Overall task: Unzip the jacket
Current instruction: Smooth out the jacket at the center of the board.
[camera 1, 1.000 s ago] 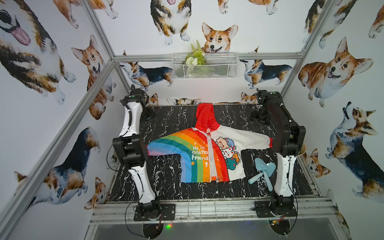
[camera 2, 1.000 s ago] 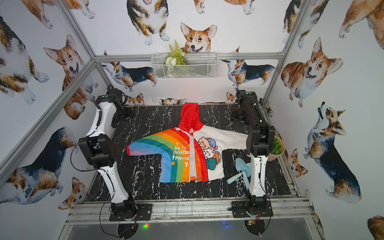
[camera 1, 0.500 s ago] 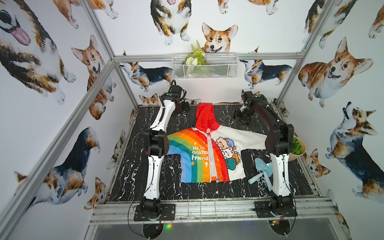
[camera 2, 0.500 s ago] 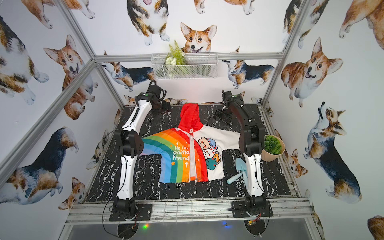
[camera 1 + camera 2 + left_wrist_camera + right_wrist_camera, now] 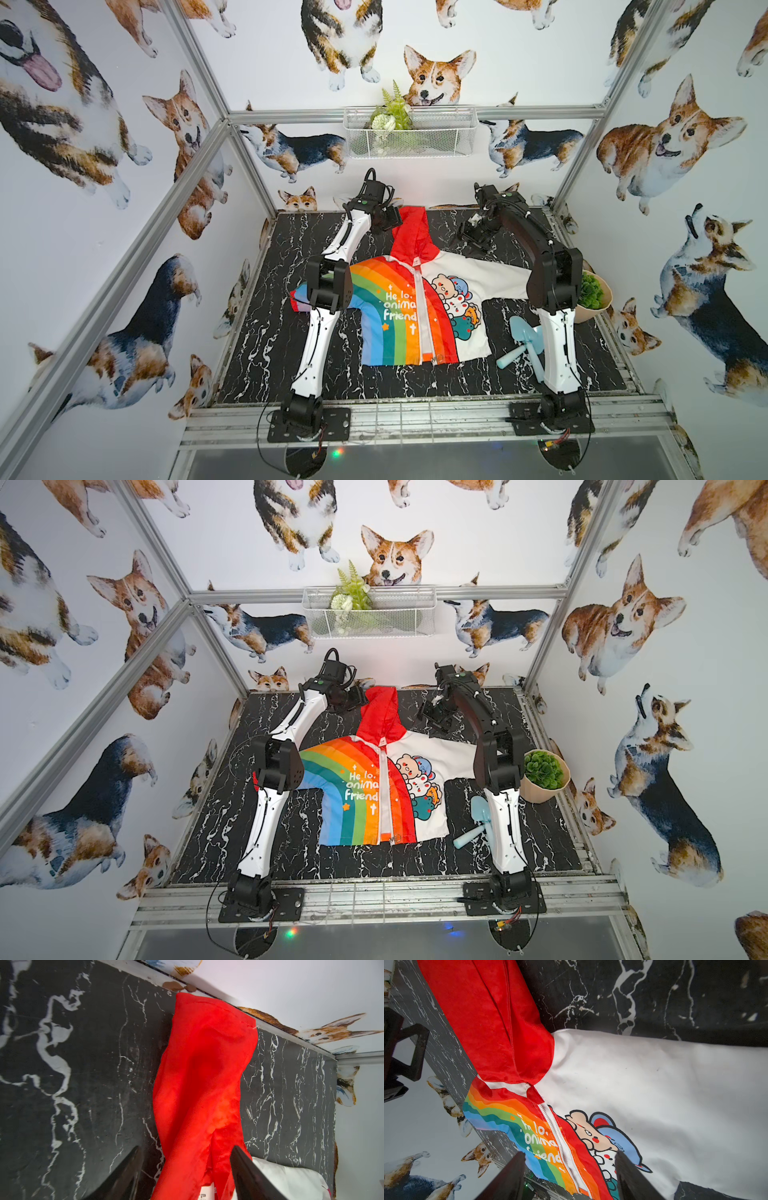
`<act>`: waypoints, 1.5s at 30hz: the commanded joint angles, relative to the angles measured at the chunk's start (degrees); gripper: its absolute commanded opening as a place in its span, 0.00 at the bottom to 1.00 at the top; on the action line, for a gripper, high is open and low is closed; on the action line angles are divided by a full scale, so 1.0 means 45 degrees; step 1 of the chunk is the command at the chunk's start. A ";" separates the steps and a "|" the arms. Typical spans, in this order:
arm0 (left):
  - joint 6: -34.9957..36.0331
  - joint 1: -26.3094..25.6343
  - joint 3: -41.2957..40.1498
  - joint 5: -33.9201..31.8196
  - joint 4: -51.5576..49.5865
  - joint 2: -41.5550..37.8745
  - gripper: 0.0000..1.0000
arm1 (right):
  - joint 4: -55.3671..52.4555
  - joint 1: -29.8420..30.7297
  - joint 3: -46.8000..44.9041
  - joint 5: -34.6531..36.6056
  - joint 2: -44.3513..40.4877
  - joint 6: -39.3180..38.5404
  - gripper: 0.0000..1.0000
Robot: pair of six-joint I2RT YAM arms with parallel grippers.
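Next, my left gripper takes the hood's edge (image 5: 395,244) and opens the hood out with my right gripper, because the hood's sides fold together above the top of the zipper.
The jacket (image 5: 399,316) lies flat in the middle of the black marble table, in both top views. Its red hood (image 5: 409,237) points to the back wall, and its white zipper (image 5: 420,307) is closed down the front. My left gripper (image 5: 390,218) is low at the hood's back left. In the left wrist view this gripper (image 5: 185,1147) is open, and its fingers stand either side of the hood (image 5: 203,1068). My right gripper (image 5: 467,239) hovers to the hood's right, apart from it. It is open (image 5: 570,1152), with the zipper (image 5: 560,1142) showing below it.
A blue toy trowel (image 5: 525,338) lies by the right arm's base. A potted green plant (image 5: 590,293) stands at the table's right edge. A wire basket (image 5: 409,133) hangs on the back wall, which is close behind the hood.
Both arms have swung in from the table's sides toward the hood. The left gripper has reached the hood and its jaws have narrowed. The jacket has not moved.
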 commanded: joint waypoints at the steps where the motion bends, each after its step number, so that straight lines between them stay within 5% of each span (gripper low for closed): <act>1: 0.0341 -0.0170 0.0160 0.0103 0.0425 0.0250 0.64 | -0.0366 0.0016 -0.0043 -0.0240 -0.0130 -0.0032 0.69; 6: 0.0473 -0.0205 0.0404 -0.0003 0.0223 0.0632 0.48 | -0.0357 0.0017 -0.0141 -0.0258 -0.0176 -0.0095 0.69; 11: 0.0401 -0.0180 0.0614 0.0027 0.0053 0.0806 0.14 | -0.0308 0.0030 -0.0133 -0.0284 -0.0011 -0.0011 0.68; 15: 0.0319 -0.0178 0.0582 0.0209 -0.0102 0.0860 0.00 | 0.0329 0.0069 0.0122 -0.1001 0.0570 0.0374 0.58; 24: 0.0223 -0.0192 0.0555 0.0450 -0.0304 0.0724 0.00 | 0.3527 0.0518 0.1078 -0.3344 0.2270 0.2230 0.23; 29: 0.0086 -0.0180 0.0526 0.0474 -0.0299 0.0514 0.00 | 0.5239 0.0700 0.1460 -0.3938 0.3096 0.3713 0.16; 31: 0.0090 -0.0172 0.0529 0.0293 -0.0356 0.0482 0.34 | 0.5525 0.0722 0.1732 -0.4000 0.3343 0.4033 0.17; 34: 0.0154 -0.0148 0.0537 0.0029 -0.0434 0.0455 0.66 | 0.5662 0.0734 0.2112 -0.4074 0.3563 0.4179 0.21; 40: 0.0330 -0.0123 0.0555 -0.0539 -0.0731 0.0684 0.69 | 0.5548 0.0734 0.2160 -0.3956 0.3888 0.4202 0.24; 45: 0.0293 -0.0116 0.0552 -0.0233 -0.0653 0.0953 0.62 | 0.3996 0.0717 0.3043 -0.2713 0.4410 0.3794 0.03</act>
